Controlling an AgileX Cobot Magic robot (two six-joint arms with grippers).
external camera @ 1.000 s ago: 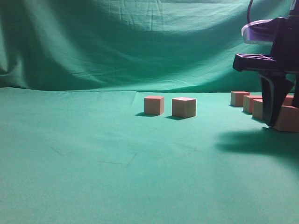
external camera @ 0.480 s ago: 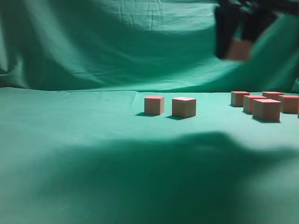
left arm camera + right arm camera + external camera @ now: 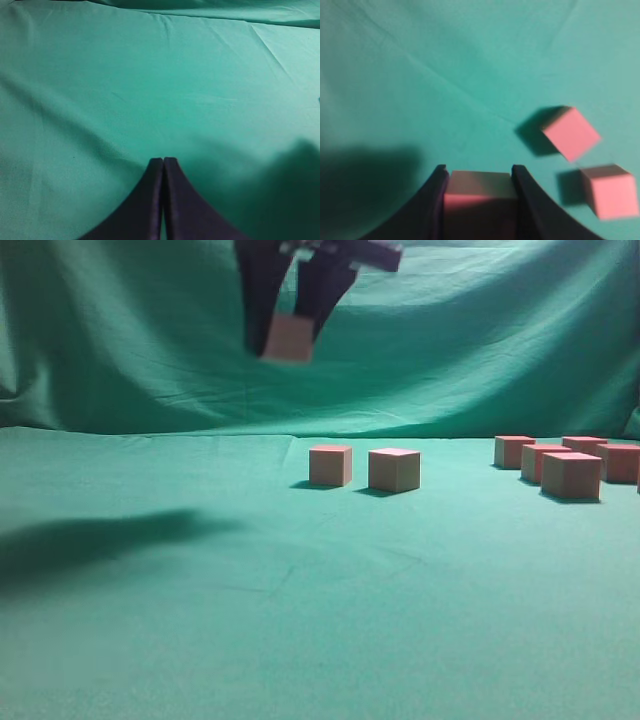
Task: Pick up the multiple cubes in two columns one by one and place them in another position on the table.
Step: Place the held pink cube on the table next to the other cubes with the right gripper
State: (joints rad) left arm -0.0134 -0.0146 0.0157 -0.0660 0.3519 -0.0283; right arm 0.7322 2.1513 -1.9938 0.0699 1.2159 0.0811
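Observation:
My right gripper is going to let go of the cube on the bare cloth [image 3: 271, 477] beside the two placed cubes, making their row in the middle of the table longer.
High above the table [image 3: 300, 640], my right gripper [image 3: 290, 345] is shut on one cube [image 3: 289, 338], left of centre in the exterior view. The right wrist view shows that held cube [image 3: 479, 197] clamped between the two dark fingers [image 3: 432, 200], with two placed cubes [image 3: 570, 132] [image 3: 611, 191] on the cloth below to the right. Those two placed cubes [image 3: 330, 465] [image 3: 394, 469] stand side by side mid-table. Several more cubes [image 3: 571, 475] are grouped at the right edge. My left gripper [image 3: 163, 160] is shut and empty over bare cloth.
A draped green backdrop [image 3: 420, 350] hangs behind the table. The arm's shadow [image 3: 90, 540] lies on the cloth at the left. Bare teal cloth fills the front and left of the table.
My right gripper has lifted a cube from the right-hand group and carried it up and leftward across the table. Its shadow has shifted to the left. The left gripper's earlier state is not shown.

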